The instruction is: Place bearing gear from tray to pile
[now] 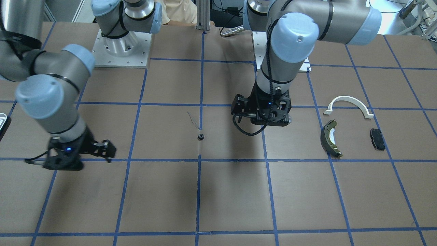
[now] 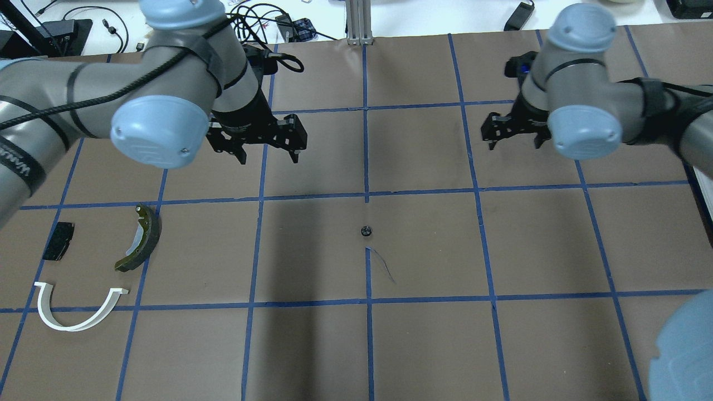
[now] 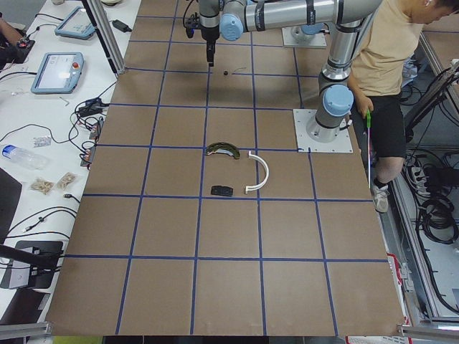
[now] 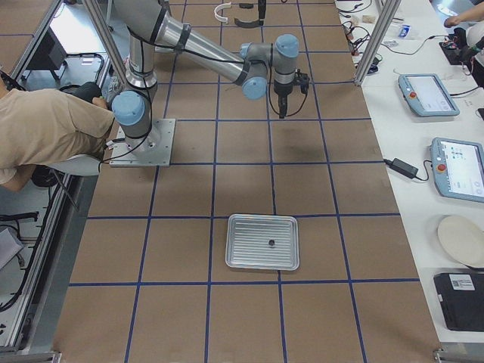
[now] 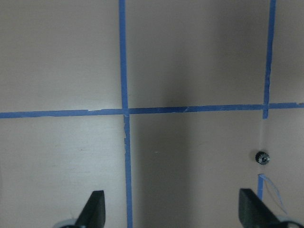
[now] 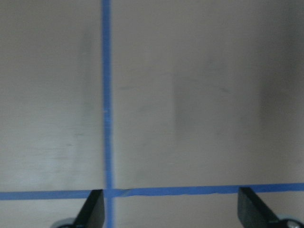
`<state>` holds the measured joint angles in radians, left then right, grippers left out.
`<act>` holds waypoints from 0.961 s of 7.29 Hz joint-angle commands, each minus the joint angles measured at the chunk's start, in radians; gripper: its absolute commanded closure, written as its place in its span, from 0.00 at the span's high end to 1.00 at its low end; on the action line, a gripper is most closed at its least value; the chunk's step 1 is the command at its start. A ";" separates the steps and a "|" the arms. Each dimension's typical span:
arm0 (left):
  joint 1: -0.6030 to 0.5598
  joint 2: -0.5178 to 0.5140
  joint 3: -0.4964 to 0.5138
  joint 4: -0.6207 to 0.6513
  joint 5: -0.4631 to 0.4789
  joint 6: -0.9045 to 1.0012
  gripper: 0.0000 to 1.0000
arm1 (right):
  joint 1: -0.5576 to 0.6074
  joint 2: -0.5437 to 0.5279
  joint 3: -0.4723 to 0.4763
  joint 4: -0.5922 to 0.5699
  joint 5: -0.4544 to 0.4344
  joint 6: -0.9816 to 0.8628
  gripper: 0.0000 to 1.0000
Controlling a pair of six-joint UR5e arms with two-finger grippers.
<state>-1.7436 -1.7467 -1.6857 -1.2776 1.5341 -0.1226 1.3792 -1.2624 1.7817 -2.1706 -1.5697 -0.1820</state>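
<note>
My left gripper is going to close on the toothed side of the bearing gear (image 1: 201,137) (image 5: 262,157) that lies loose by the thin wire.
The bearing gear (image 1: 201,137), small, dark and round, lies loose on the table's middle tape line; it also shows in the overhead view (image 2: 366,231) and the left wrist view (image 5: 261,157). My left gripper (image 2: 267,157) hangs open and empty above the table, apart from the gear. My right gripper (image 2: 515,143) is open and empty on the gear's other side. The pile is a white arched strip (image 2: 78,317), a brake shoe (image 2: 142,239) and a black pad (image 2: 58,240). The tray (image 4: 236,246) is grey here, with a small dark part (image 4: 271,242) in it.
Brown table with a blue tape grid. Only the tray's corner (image 1: 2,123) shows at the front view's left edge. A person (image 3: 387,57) stands by the robot bases. A thin loose wire (image 2: 384,267) lies near the gear.
</note>
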 commanded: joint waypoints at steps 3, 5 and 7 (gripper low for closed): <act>-0.181 -0.141 -0.118 0.280 -0.003 -0.104 1.00 | -0.407 0.015 -0.090 0.029 -0.044 -0.534 0.99; -0.227 -0.201 -0.120 0.325 -0.002 -0.118 1.00 | -0.549 0.078 -0.094 0.017 -0.033 -0.722 0.97; -0.234 -0.249 -0.120 0.348 -0.003 -0.117 1.00 | -0.629 0.184 -0.102 -0.116 -0.027 -0.891 0.96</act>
<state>-1.9702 -1.9637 -1.8048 -0.9482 1.5322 -0.2391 0.8025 -1.1440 1.6844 -2.2007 -1.6002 -0.9588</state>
